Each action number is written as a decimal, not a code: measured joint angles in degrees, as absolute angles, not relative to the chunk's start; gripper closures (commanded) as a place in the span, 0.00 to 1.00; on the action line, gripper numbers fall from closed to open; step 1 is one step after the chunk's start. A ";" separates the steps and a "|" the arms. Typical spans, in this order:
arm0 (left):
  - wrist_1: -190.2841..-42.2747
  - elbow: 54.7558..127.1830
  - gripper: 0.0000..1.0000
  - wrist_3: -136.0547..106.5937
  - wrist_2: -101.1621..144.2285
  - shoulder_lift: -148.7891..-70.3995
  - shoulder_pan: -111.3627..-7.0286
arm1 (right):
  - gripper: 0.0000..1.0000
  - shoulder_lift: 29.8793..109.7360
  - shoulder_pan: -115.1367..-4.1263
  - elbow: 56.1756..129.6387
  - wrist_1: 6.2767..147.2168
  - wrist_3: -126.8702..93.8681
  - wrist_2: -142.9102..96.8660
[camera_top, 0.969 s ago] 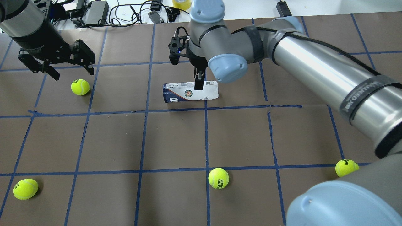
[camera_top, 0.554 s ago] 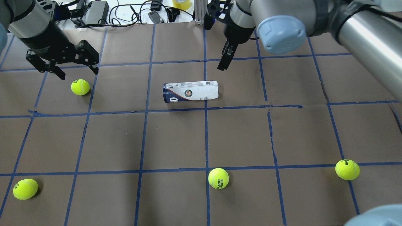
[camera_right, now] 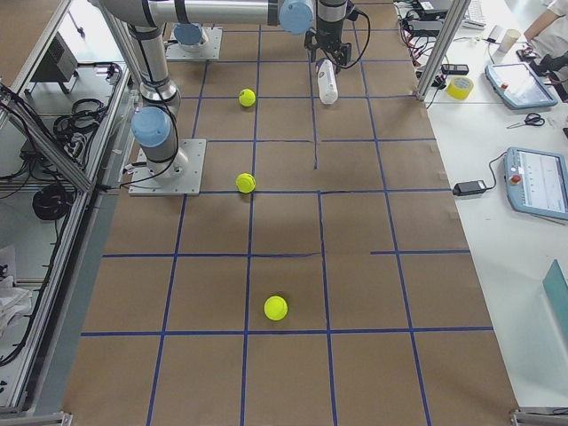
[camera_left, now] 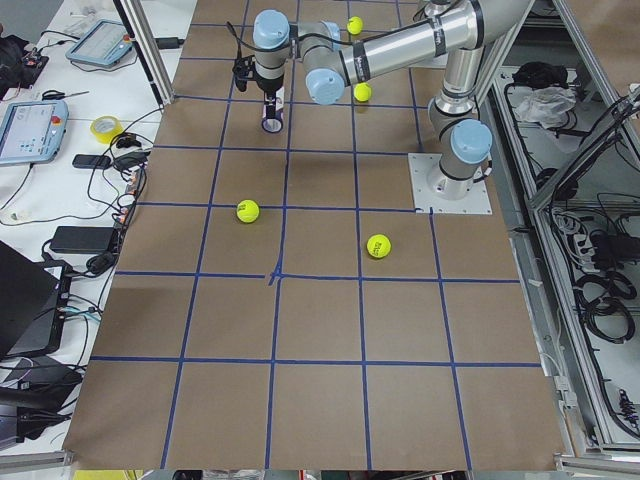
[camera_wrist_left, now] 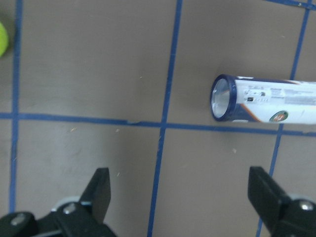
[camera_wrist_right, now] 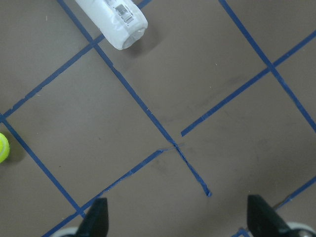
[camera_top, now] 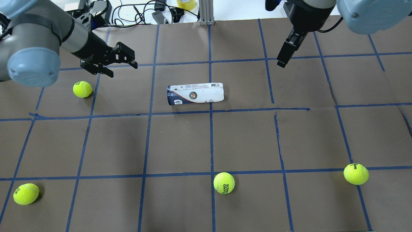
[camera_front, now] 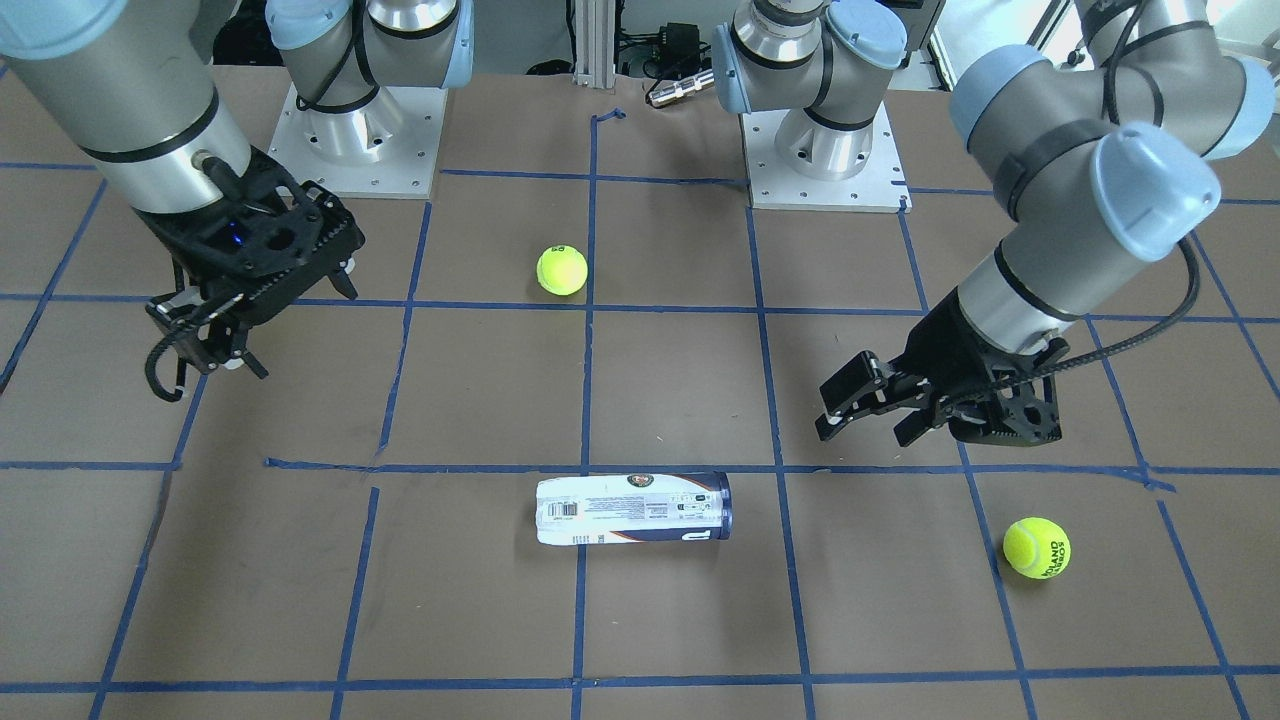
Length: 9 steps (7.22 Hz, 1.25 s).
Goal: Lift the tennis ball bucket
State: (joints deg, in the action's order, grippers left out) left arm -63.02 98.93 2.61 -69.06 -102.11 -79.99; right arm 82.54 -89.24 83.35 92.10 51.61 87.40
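Note:
The robot's left gripper will close on the navy rim (camera_front: 722,484) (camera_wrist_left: 226,117) of the tennis ball bucket, at the side that has the round logo.
The tennis ball bucket (camera_top: 194,93) lies on its side on the brown table, navy rim to the left in the overhead view. It also shows in the front view (camera_front: 632,509), the left wrist view (camera_wrist_left: 266,101) and the right wrist view (camera_wrist_right: 112,17). My left gripper (camera_top: 124,69) is open and empty, above the table to the left of the bucket's rim, apart from it (camera_front: 865,425). My right gripper (camera_top: 282,61) is open and empty, well off to the bucket's far right (camera_front: 200,350).
Several yellow-green tennis balls lie on the table: one (camera_top: 82,89) near my left gripper, one (camera_top: 224,183) at the front middle, one (camera_top: 356,174) front right, one (camera_top: 26,194) front left. Cables and devices (camera_top: 135,13) lie beyond the far edge.
My right gripper has left its place over the bucket and moved up and to the right. My left gripper has moved right, closer to the bucket. The bucket has not moved.

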 measured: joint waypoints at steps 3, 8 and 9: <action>-55.51 99.95 0.00 3.38 -57.55 -108.99 -80.14 | 0.00 84.80 -83.38 83.74 87.27 42.50 88.46; -51.65 100.61 0.00 5.55 -49.22 -117.06 -81.10 | 0.00 87.63 -85.12 83.52 82.45 13.70 89.85; -51.44 100.91 0.00 5.88 -48.25 -117.94 -81.19 | 0.00 88.10 -88.02 83.43 82.56 8.28 89.91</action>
State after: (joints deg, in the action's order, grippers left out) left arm -51.44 100.91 5.88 -48.25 -117.94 -81.19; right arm 88.10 -88.02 83.43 82.56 8.28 89.91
